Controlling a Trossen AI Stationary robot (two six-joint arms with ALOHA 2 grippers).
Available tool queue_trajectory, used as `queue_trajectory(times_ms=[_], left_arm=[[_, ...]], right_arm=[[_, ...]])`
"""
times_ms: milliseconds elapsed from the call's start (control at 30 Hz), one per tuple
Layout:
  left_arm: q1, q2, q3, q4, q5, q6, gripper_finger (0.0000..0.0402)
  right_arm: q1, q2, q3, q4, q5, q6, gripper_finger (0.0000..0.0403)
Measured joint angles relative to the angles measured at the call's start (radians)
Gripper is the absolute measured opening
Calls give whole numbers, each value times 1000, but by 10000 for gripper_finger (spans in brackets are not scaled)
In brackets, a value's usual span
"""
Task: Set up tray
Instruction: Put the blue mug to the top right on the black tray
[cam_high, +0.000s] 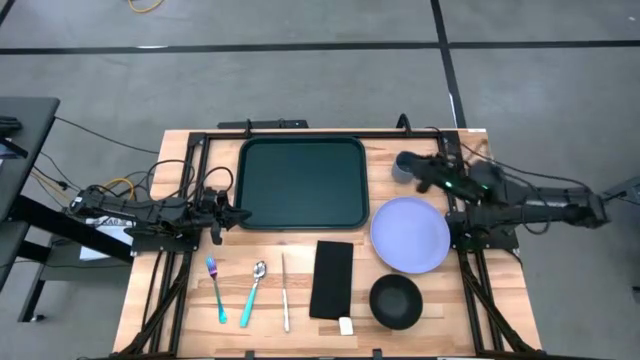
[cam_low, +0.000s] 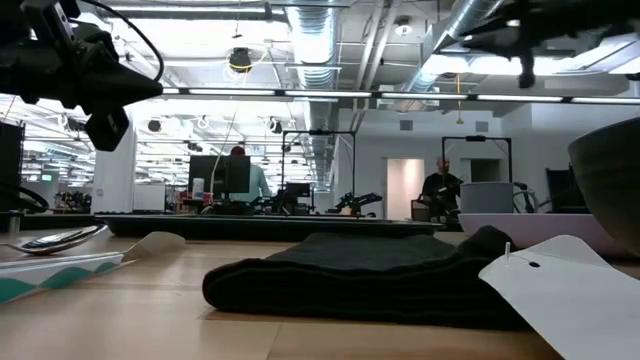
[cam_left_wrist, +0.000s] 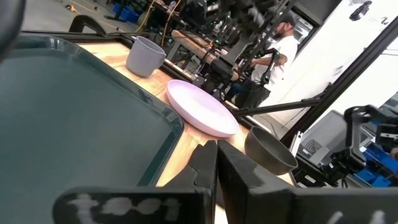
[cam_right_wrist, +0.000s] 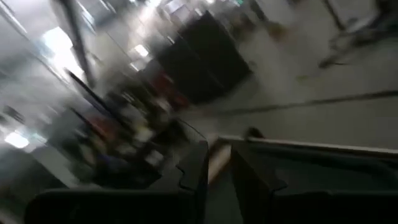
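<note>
I should next bring my right gripper over to the grey cup's rim (cam_high: 397, 159) and close it there, on the side that faces the dark green tray.
The dark green tray (cam_high: 300, 182) lies flat at the table's far middle; it also shows in the left wrist view (cam_left_wrist: 74, 118). A lilac plate (cam_high: 410, 233), a grey cup (cam_high: 402, 167), a black bowl (cam_high: 396, 301), a black folded napkin (cam_high: 332, 278), a fork (cam_high: 216, 290), a spoon (cam_high: 253, 293) and a knife (cam_high: 285, 292) lie on the wood around it. My left gripper (cam_high: 238, 213) hovers shut (cam_left_wrist: 216, 163) off the tray's near left corner. My right gripper (cam_high: 420, 178) is raised beside the cup, its fingers (cam_right_wrist: 219, 165) a narrow gap apart, holding nothing.
A white tag (cam_high: 346, 325) lies at the napkin's near end. The plate sits right of the tray and the bowl nearer than the plate. The cutlery lies in a row near the left front. Black frame rails (cam_high: 190, 170) run along the table's sides. People stand in the room beyond.
</note>
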Motion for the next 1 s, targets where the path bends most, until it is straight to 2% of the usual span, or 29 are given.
queue_trajectory(times_ms=[167,267,433,667,833,1000], left_arm=[[0,0,0,55,-3,-1,0],[0,0,0,91,-1,-63,0],[0,0,-1,102,-9,-247,0],[0,0,0,102,-19,-357,0],[0,0,0,98,-64,-260,0],[0,0,0,76,-88,-185,0]], right_arm=[[-90,253,312,-509,10,-103,62],[-152,398,467,-766,11,-136,62],[-248,584,639,-1032,9,-230,62],[-320,765,690,-1144,2,-410,62],[-349,876,690,-1256,-82,-310,62],[-374,952,690,-1281,-103,-207,62]])
